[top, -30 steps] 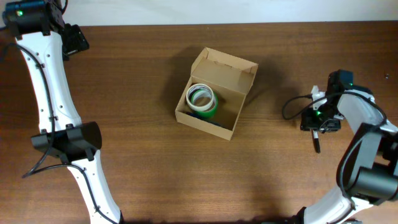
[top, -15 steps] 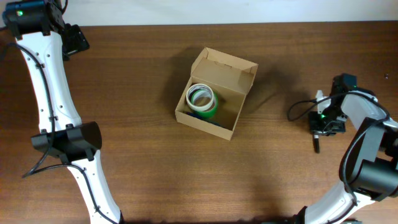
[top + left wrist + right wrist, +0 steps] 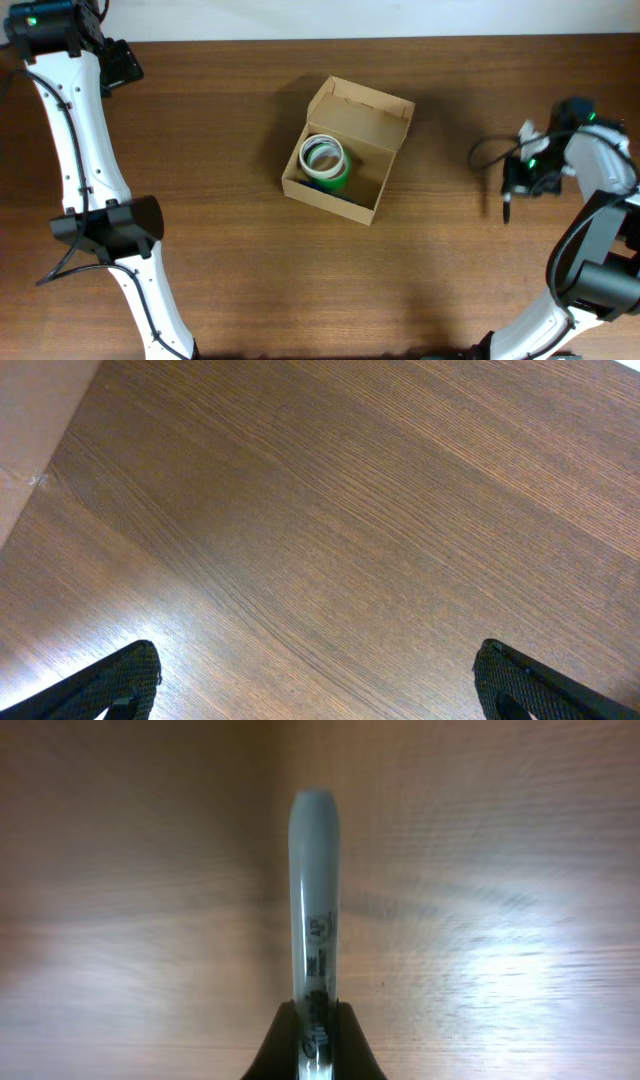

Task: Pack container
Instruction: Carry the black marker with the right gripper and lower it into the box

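Note:
My right gripper has the grey marker. Next, I put it down in the box between the tape roll and the box's front side (image 3: 321, 188).
The container (image 3: 347, 150) is a tan cardboard box in the middle of the table, its flap lid standing open at the back. Inside it lie two rolls of tape (image 3: 323, 158), a white one on top of a green one. My right gripper (image 3: 511, 192) is off to the box's right, shut on a grey marker (image 3: 314, 890) that sticks out past the fingertips over the wood; from above, the marker (image 3: 507, 208) shows as a thin dark stick. My left gripper (image 3: 320, 685) is open over bare wood, far from the box, at the table's back left corner (image 3: 121, 64).
The left arm's white links (image 3: 75, 140) run down the table's left side. A black cable (image 3: 487, 155) loops from the right wrist. The table's pale back edge (image 3: 320, 18) lies beyond the box.
My right gripper has shut on the marker and moved back and to the right with it. The left arm, box and tape rolls have not moved.

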Available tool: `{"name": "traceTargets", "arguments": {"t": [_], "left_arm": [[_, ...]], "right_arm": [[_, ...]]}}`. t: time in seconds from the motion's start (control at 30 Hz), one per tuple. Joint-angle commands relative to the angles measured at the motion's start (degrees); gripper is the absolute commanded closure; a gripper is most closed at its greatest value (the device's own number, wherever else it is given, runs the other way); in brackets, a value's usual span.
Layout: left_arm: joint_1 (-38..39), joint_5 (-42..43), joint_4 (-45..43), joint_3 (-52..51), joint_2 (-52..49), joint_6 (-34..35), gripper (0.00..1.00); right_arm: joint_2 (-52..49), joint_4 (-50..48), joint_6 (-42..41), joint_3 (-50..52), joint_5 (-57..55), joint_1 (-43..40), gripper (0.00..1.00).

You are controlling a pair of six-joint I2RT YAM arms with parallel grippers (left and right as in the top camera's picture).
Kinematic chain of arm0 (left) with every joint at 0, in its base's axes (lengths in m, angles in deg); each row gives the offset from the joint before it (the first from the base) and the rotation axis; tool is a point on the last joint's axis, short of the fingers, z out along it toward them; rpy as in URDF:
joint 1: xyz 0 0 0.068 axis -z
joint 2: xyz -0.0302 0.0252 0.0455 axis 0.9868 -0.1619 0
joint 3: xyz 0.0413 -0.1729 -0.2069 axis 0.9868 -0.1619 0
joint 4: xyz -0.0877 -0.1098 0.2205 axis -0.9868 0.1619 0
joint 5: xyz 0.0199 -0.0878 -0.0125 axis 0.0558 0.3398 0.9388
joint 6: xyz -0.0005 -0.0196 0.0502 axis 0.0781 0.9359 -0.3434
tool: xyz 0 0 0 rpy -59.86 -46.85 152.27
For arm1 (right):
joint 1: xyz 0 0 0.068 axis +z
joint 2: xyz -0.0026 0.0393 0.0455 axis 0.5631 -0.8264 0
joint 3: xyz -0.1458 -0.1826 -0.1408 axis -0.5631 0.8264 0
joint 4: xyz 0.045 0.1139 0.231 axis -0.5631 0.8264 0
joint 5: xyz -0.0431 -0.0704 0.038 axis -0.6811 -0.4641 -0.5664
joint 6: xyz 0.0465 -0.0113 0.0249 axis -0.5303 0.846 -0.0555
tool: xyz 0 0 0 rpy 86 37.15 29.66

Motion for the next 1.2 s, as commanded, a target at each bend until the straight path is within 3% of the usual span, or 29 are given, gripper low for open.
{"name": "traceTargets", "arguments": {"t": [0.0,0.23,0.37,0.53,0.77,1.17], "left_arm": [[-0.17,0.20,0.17,-0.20,2.21,-0.66,0.00],[-0.17,0.17,0.17,-0.20,2.21,-0.66,0.00],[-0.17,0.20,0.17,-0.20,2.21,-0.66,0.00],[-0.17,0.17,0.17,-0.20,2.21,-0.66,0.00],[-0.17,0.20,0.17,-0.20,2.21,-0.66,0.00],[-0.17,0.17,0.17,-0.20,2.21,-0.66,0.00]], "right_arm": [[0.90,5.44,-5.84,-13.07,3.23,2.67,0.96],[0.90,17.64,-6.14,-40.24,0.31,14.56,0.96],[0.87,19.54,-1.22,-47.80,-5.40,26.21,0.96],[-0.24,19.08,6.21,-45.48,-7.17,39.15,0.96],[-6.08,18.88,9.97,-41.53,-7.15,48.89,0.96],[-12.37,15.47,12.48,-33.18,-3.15,52.72,0.96]]}}
